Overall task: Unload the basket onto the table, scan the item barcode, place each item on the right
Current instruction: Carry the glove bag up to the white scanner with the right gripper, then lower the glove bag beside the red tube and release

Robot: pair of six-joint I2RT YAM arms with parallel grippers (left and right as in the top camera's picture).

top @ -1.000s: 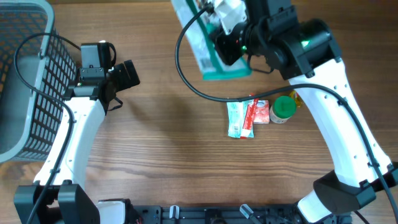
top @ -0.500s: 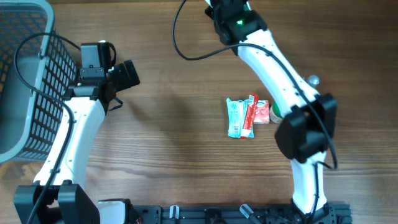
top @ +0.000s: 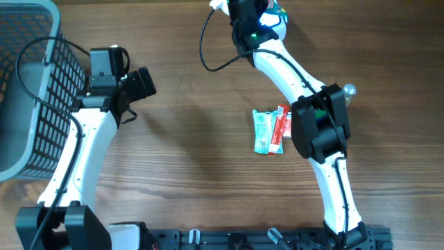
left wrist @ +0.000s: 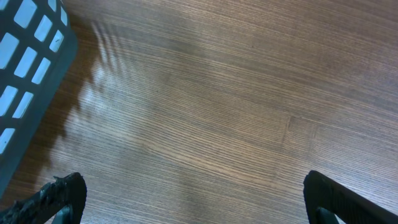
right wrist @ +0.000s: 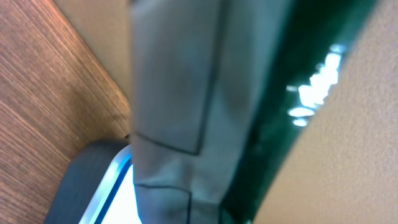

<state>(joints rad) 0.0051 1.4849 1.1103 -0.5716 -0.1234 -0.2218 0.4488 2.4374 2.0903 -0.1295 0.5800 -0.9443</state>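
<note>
The robot's right gripper will release the bag, now at the table's far edge, on the bare wood (top: 234,112) next to the teal packet, toward the grey mesh basket.
The item, a green and white bag (right wrist: 186,106), fills the right wrist view, blurred and very close, so the gripper's own fingers are hidden. My right gripper (top: 258,10) is stretched to the table's far edge and shut on this bag. Only a corner of the bag (top: 279,10) shows in the overhead view. Beside the bag in the wrist view is a dark grey object with a bright blue-edged face (right wrist: 99,186); I cannot tell what it is. No barcode is readable. My left gripper (top: 143,83) hangs open over bare wood, its fingertips (left wrist: 62,198) far apart and holding nothing.
A grey mesh basket (top: 28,97) stands at the left edge, its corner (left wrist: 31,68) in the left wrist view. A teal packet (top: 263,132) and a red packet (top: 280,128) lie mid-table beside the right arm's elbow (top: 318,125). A small silver thing (top: 349,89) sits further right.
My right arm has moved down and a little further toward the far edge, carrying the bag almost out of the overhead view. The left arm has not moved.
</note>
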